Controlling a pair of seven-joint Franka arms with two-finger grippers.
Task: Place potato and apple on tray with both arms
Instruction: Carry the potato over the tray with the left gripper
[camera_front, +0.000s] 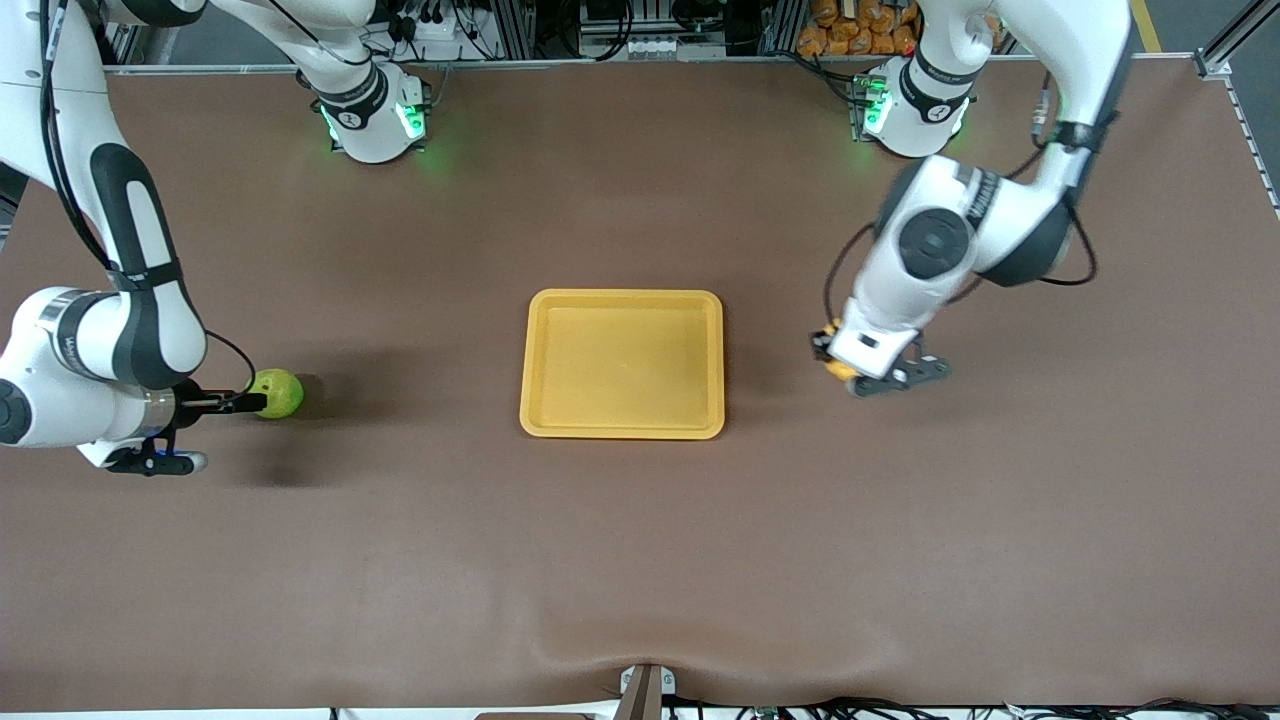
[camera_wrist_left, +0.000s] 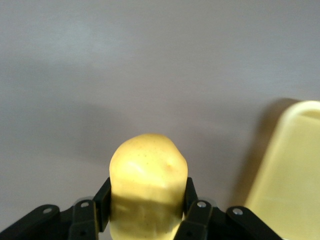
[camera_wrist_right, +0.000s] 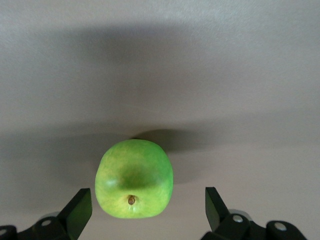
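Next, my left gripper lets go of the potato inside the tray's short rim (camera_front: 698, 384) (camera_wrist_left: 288, 196) closest to my left gripper, toward the front corner.
The yellow-orange tray (camera_front: 622, 425) lies in the middle of the table. My left gripper (camera_front: 836, 364) is raised well above the table beside the tray, toward the left arm's end. It is shut on the pale yellow potato (camera_wrist_left: 148, 175), of which only a sliver shows in the front view (camera_front: 834, 369). The fingers (camera_wrist_left: 191, 200) press both sides of the potato. The green apple (camera_front: 277, 393) rests on the table toward the right arm's end. My right gripper (camera_front: 250, 401) is open above it, well off the table. Its fingers (camera_wrist_right: 79, 212) stand apart from the apple (camera_wrist_right: 134, 177).
The tray's rim shows at the edge of the left wrist view (camera_wrist_left: 295, 170). The brown table mat (camera_front: 640, 560) is bare around the tray. Both arm bases (camera_front: 375, 120) stand along the edge farthest from the front camera.
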